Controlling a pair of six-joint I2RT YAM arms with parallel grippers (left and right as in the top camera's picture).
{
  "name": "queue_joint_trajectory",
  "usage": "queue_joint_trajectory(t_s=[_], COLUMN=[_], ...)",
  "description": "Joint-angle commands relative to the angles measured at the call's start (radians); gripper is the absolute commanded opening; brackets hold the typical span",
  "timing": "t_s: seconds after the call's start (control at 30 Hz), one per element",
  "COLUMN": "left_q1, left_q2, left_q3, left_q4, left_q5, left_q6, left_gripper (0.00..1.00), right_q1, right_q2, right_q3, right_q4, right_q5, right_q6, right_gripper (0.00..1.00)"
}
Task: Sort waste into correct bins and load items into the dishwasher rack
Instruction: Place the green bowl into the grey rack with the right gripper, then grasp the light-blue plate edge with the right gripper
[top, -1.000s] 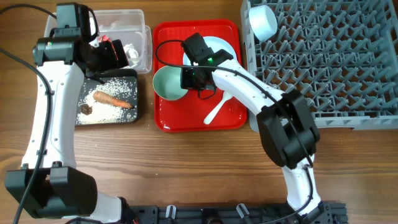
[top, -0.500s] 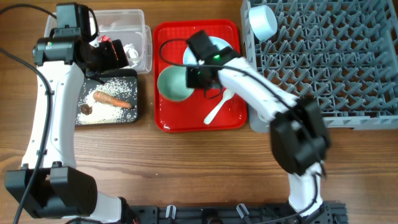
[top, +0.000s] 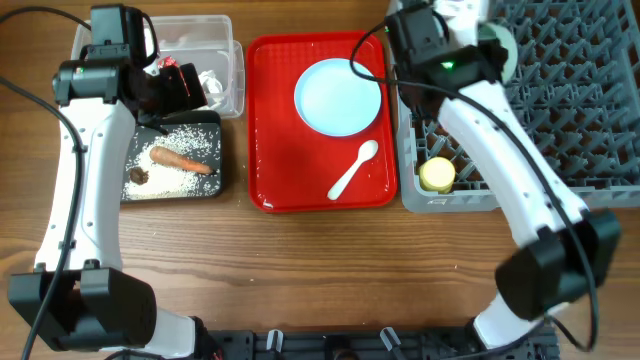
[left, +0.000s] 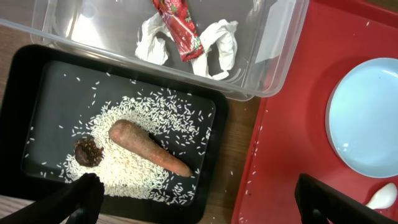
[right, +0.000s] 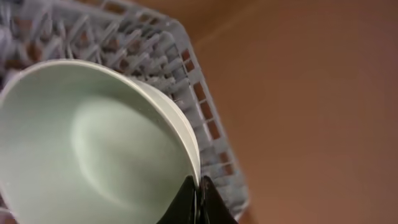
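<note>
Next, my right gripper releases the pale green bowl at the grey dishwasher rack's left side (top: 423, 37), there beside the red tray.
My right gripper (top: 486, 46) is shut on the rim of the pale green bowl (top: 506, 50) and holds it tilted over the far left part of the grey dishwasher rack (top: 570, 100). The right wrist view shows the jaws (right: 199, 200) pinching the bowl (right: 93, 149) above the rack (right: 168, 62). A yellow cup (top: 437, 175) sits in the rack's front left corner. The light blue plate (top: 338, 95) and white spoon (top: 353, 168) lie on the red tray (top: 290, 170). My left gripper (top: 185, 85) (left: 199, 208) is open and empty, above the black tray. The light blue bowl is hidden.
The clear tub (left: 81, 31) holds the red wrapper (left: 180, 28) and white tissue (left: 217, 46). The black tray (left: 37, 112) holds rice (left: 137, 118), the carrot stick (left: 149, 146) and the brown lump (left: 89, 151). A few grains lie on the red tray (left: 280, 155).
My right gripper has lifted the pale green bowl off the red tray and carried it right and back over the rack. The left arm has not moved.
</note>
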Motion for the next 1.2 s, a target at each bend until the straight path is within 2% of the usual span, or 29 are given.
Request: queue_joint_trajectory(t_s=[0.0,0.13,0.27,0.4,0.57,0.73,0.77,0.8,0.83,0.87,0.9,0.97,1.0,1.03,1.1,1.13,1.17], left_q1=[0.006,0.006,0.006,0.006,0.006,0.006,0.006,0.006,0.006,0.006,0.006,0.006,0.006,0.006,0.006,0.006,0.006], left_q2=[-0.024,-0.024,-0.024,-0.024,-0.024,-0.024,-0.024,-0.024,-0.024,-0.024,-0.024,-0.024,-0.024,-0.024,-0.024,-0.024,-0.024], left_q3=[0.015,0.015,0.015,0.015,0.015,0.015,0.015,0.015,0.015,0.015,0.015,0.015,0.015,0.015,0.015,0.015,0.015], left_q4=[-0.001,-0.001,-0.001,-0.001,-0.001,-0.001,-0.001,-0.001,-0.001,-0.001,-0.001,-0.001,-0.001,-0.001,-0.001,-0.001,-0.001], left_q5=[-0.009,-0.009,-0.01,-0.009,-0.009,-0.009,-0.01,-0.009,-0.009,-0.009,-0.009,-0.009,-0.009,-0.009,-0.009,-0.009,-0.009], left_q6=[0.001,0.001,0.001,0.001,0.001,0.001,0.001,0.001,0.001,0.001,0.001,0.001,0.001,0.001,0.001,0.001,0.001], left_gripper=[1.0,1.0,1.0,1.0,1.0,1.0,1.0,1.0,1.0,1.0,1.0,1.0,1.0,1.0,1.0,1.0,1.0], right_q1=[0.002,0.003,0.003,0.017,0.032,0.121,0.139,0.167,0.183,0.199,0.211,0.214,0.211,0.204,0.184,0.179,0.178], right_q2=[0.097,0.171,0.181,0.181,0.181,0.181,0.181,0.181,0.181,0.181,0.181,0.176,0.17,0.161,0.14,0.132,0.126], right_q3=[0.0,0.0,0.0,0.0,0.0,0.0,0.0,0.0,0.0,0.0,0.0,0.017,0.061,0.121,0.243,0.272,0.274], right_q4=[0.071,0.129,0.044,-0.026,-0.043,-0.086,-0.085,-0.086,-0.085,-0.08,-0.069,-0.027,-0.021,-0.019,-0.019,-0.019,-0.007], right_q5=[0.048,0.006,-0.141,-0.187,-0.208,-0.294,-0.321,-0.349,-0.356,-0.357,-0.356,-0.367,-0.473,-0.631,-1.072,-1.312,-1.449], right_q6=[-0.343,-0.462,-0.449,-0.393,-0.393,-0.4,-0.401,-0.401,-0.401,-0.4,-0.397,-0.327,-0.312,-0.31,-0.293,-0.294,-0.295], right_gripper=[0.04,0.05,0.04,0.04,0.04,0.04,0.09,0.19,0.34,0.91,1.0,1.0,1.0,1.0,1.0,1.0,1.0])
